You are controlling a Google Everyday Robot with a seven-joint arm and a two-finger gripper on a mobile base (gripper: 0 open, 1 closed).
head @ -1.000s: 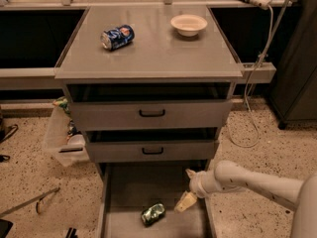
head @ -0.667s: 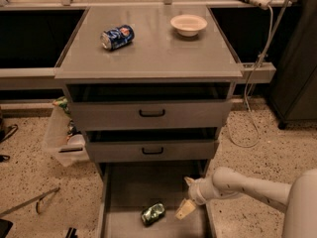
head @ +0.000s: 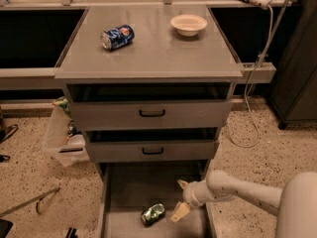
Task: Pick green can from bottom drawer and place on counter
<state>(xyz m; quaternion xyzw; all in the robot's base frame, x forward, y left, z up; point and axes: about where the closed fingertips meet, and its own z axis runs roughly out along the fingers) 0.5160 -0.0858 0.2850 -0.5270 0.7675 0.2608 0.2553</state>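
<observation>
The green can's body [head: 155, 213] in the open bottom drawer is the next thing my gripper should go to and close on.
The green can [head: 153, 213] lies on its side on the flat grey floor of the open bottom drawer [head: 129, 192], near the front. My gripper [head: 181, 198] hangs over the drawer's right part, just to the right of the can and apart from it. Its two tan fingers [head: 180, 212] are spread open and hold nothing. The white arm reaches in from the lower right. The counter [head: 158, 53] is the grey cabinet top above.
A blue can [head: 117, 37] lies on its side on the counter at the left, and a white bowl [head: 188, 24] stands at the right back. Two shallower drawers [head: 151, 113] with black handles stand slightly open. A clear bin [head: 62, 138] sits left of the cabinet. A white cable [head: 252, 113] hangs at the right.
My gripper has dropped lower into the bottom drawer and moved slightly left, closer to the green can. The can has not moved.
</observation>
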